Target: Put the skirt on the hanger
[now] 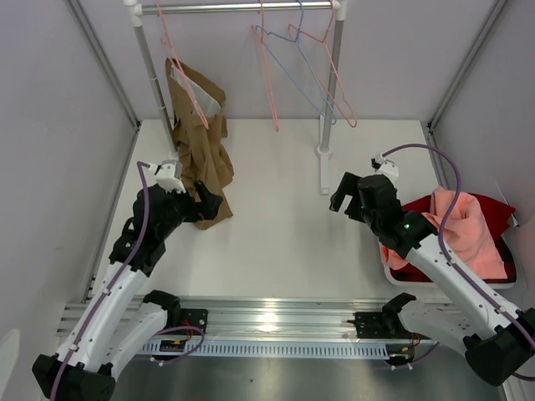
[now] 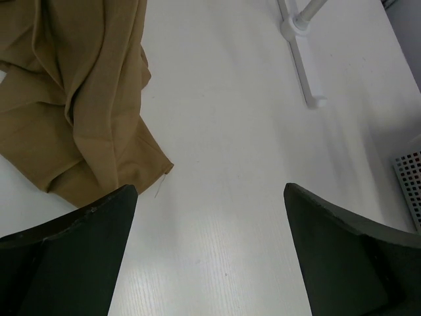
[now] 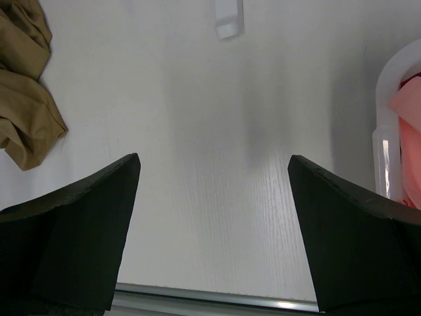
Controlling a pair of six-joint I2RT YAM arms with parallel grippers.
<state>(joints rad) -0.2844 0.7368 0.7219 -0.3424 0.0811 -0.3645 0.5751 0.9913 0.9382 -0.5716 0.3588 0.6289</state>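
My right gripper is to go next to the top of the bunched salmon-pink skirt (image 1: pixel 465 224), in the middle of the white basket, and close there.
The salmon-pink skirt (image 1: pixel 464 230) lies bunched in a white basket (image 1: pixel 393 269) at the right; its edge shows in the right wrist view (image 3: pixel 409 112). Two empty pink wire hangers (image 1: pixel 269 79) (image 1: pixel 338 79) hang on the back rail. My left gripper (image 1: pixel 209 200) is open and empty beside the brown garment's hem (image 2: pixel 72 112); its jaws (image 2: pixel 209 191) stand wide over bare table. My right gripper (image 1: pixel 343 196) is open and empty, left of the basket, its jaws (image 3: pixel 214 161) wide apart over bare table.
A brown garment (image 1: pixel 201 142) hangs on a third pink hanger (image 1: pixel 180 63) and drapes onto the table. A pale blue hanger (image 1: pixel 294 71) hangs between the pink ones. The rack's foot (image 1: pixel 323 167) stands mid-table. A dark red cloth (image 1: pixel 493 209) lies under the skirt.
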